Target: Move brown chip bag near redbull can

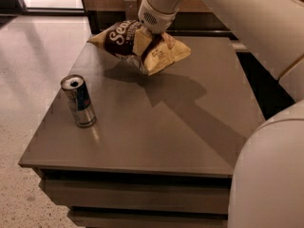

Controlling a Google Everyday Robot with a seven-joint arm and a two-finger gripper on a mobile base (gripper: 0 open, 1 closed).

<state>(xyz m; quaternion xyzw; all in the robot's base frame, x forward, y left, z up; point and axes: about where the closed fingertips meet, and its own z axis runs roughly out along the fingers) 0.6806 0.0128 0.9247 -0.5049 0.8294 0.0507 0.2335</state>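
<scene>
The robot's gripper will release the brown chip bag on the grey table [110, 75] close behind the redbull can. The bag still hangs above the table's far part.
The brown chip bag [124, 42], dark brown with white script and pale yellow ends, hangs tilted above the far part of the grey table [166, 127]. My gripper [145, 39] comes down from above on the white arm and is shut on the bag's middle, holding it off the surface. The redbull can [79, 101], silver and blue with a silver top, stands upright near the table's left edge, in front of and to the left of the bag, well apart from it.
The white arm [237, 27] crosses the upper right and its large white body [270, 175] fills the lower right corner. The table's front edge runs along the bottom. A pale speckled floor [28, 70] lies to the left.
</scene>
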